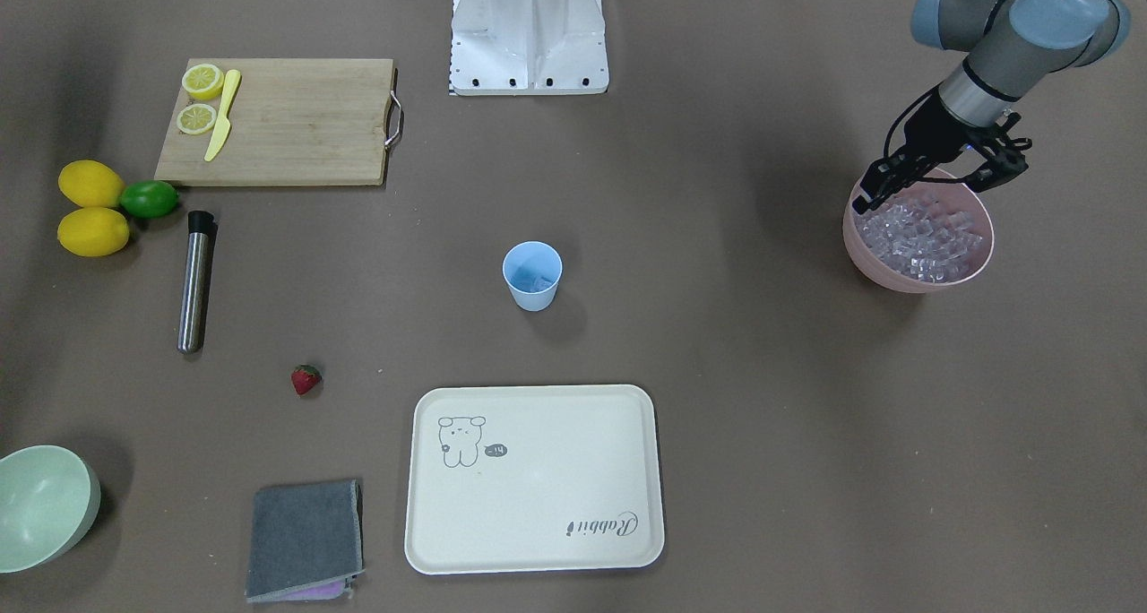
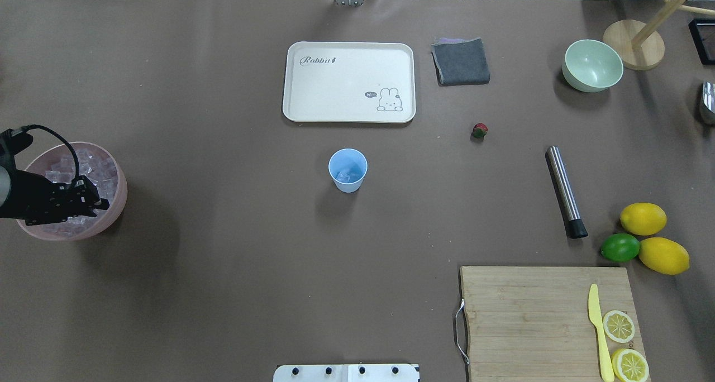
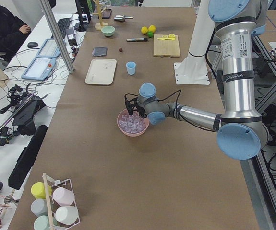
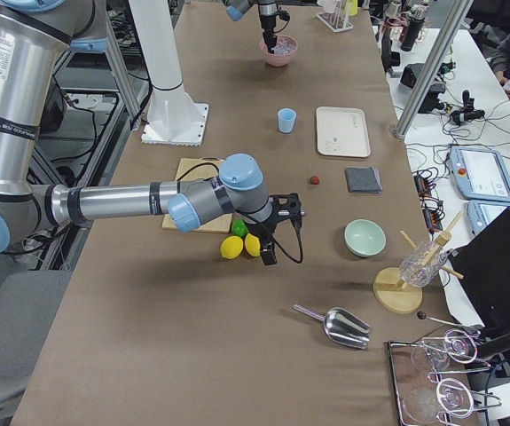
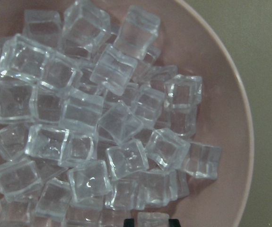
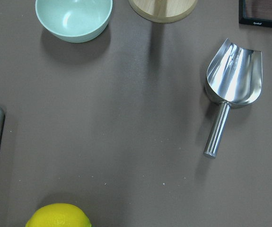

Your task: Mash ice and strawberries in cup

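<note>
My left gripper is going to release the ice cube, which is still down in the pink bowl, above the ice that sits in the bottom of the pale blue cup (image 1: 537, 281).
The pale blue cup (image 1: 532, 277) stands upright mid-table with a few ice cubes in its bottom (image 2: 347, 173). A small red strawberry (image 1: 306, 379) lies alone on the table, away from the cup. More ice (image 5: 102, 118) fills the pink bowl (image 1: 883, 272) at the table's end. My left gripper (image 5: 151, 222) is down in that bowl, its two black fingertips (image 5: 128, 222) closed against the sides of one ice cube. My right gripper (image 4: 268, 253) hovers beside the lemons, open.
A steel muddler (image 1: 194, 281) lies near two lemons (image 1: 92, 208) and a lime (image 1: 149, 199). A cutting board (image 1: 296, 120) holds lemon halves and a yellow knife. A cream tray (image 1: 534, 479), grey cloth (image 1: 305, 539), green bowl (image 1: 45, 505) and metal scoop (image 6: 232, 71) are around.
</note>
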`<state>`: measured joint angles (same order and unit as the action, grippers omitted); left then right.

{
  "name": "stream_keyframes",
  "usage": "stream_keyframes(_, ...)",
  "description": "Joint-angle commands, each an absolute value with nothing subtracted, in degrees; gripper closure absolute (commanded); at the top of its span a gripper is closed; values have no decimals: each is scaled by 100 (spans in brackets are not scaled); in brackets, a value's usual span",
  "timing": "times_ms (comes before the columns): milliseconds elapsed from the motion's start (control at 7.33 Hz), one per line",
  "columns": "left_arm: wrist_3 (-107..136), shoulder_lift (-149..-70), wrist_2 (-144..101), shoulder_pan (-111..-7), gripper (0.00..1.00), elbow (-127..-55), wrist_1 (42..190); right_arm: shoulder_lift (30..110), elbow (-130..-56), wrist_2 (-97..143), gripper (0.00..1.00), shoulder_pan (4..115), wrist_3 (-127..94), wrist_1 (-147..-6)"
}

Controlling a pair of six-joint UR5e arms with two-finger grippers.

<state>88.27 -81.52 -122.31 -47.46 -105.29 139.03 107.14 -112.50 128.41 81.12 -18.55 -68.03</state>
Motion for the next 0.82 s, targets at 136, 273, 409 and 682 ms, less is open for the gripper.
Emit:
stream_keyframes(136, 7527, -8505, -12832, -5458, 100, -10608, 13712, 10714, -11250, 12850, 0, 8112, -1854, -6803)
stream_keyframes(273, 6862, -9021, -12832, -5467, 100, -10608, 13346, 10714, -11250, 12841, 0, 8112, -1854, -6803)
stream_keyframes(409, 6586, -9731, -12797, -5432, 100, -10617, 12654, 10714, -11250, 12841, 0, 8112, -1863, -6803)
stream_keyframes(682, 6653, -10694, -12744, -5100, 100, -10556, 12078, 10714, -11232, 12841, 0, 8112, -1881, -6812)
